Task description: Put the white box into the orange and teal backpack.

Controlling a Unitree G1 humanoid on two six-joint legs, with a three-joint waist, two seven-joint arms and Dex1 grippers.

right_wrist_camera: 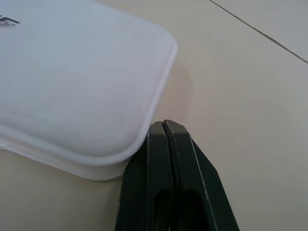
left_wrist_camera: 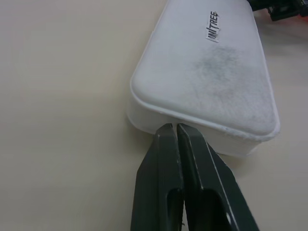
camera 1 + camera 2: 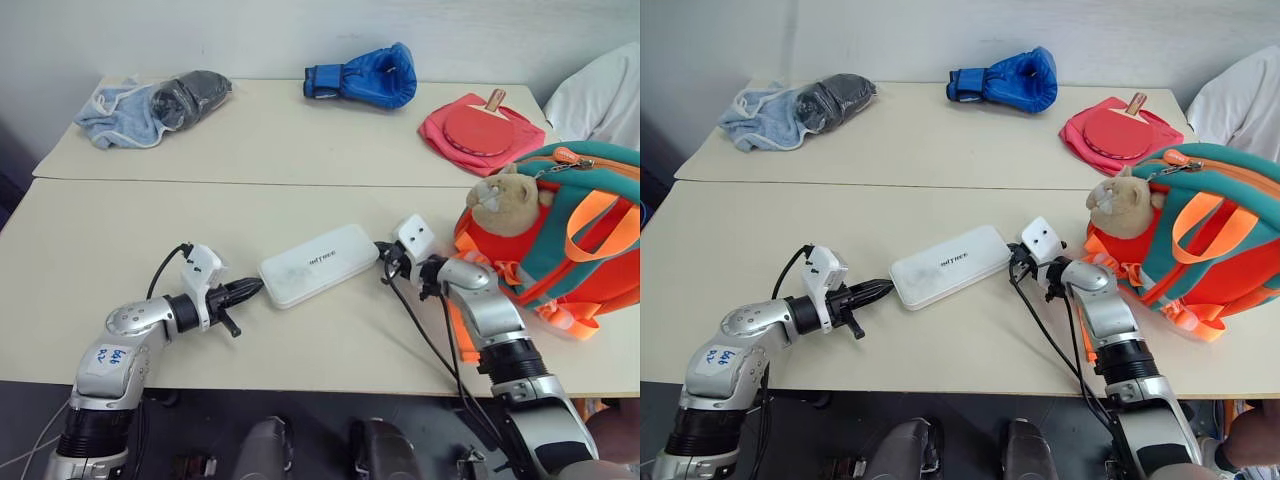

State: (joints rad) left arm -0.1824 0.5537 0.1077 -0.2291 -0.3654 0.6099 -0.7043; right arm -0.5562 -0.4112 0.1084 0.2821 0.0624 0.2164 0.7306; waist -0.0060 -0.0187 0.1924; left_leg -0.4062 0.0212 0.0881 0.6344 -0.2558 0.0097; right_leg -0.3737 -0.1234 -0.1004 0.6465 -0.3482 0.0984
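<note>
My left gripper will wait to open and take the box's end (image 3: 275,285) across its thickness until I push the white box straight, as it lies slanted between my shut grippers.
The white box (image 3: 318,264) lies flat on the near table, slanted, with small dark lettering on its lid. My left gripper (image 3: 255,287) is shut, its tips at the box's left end. In the left wrist view the shut fingers (image 2: 172,131) press against the side of the white box (image 2: 211,72) just under the lid's rim. My right gripper (image 3: 382,250) is shut too, its tips at the box's right end; the right wrist view shows them (image 1: 162,126) against the corner of the white box (image 1: 77,82). The orange and teal backpack (image 3: 585,230) stands at the right with a tan plush animal (image 3: 503,199) on its front.
On the far table lie a blue boxing glove (image 3: 365,76), a pink paddle case with a red paddle (image 3: 482,130), and a dark bundle on a light blue cloth (image 3: 150,108). A seam (image 3: 250,183) runs between the two tables. A person's white sleeve (image 3: 600,95) shows at the far right.
</note>
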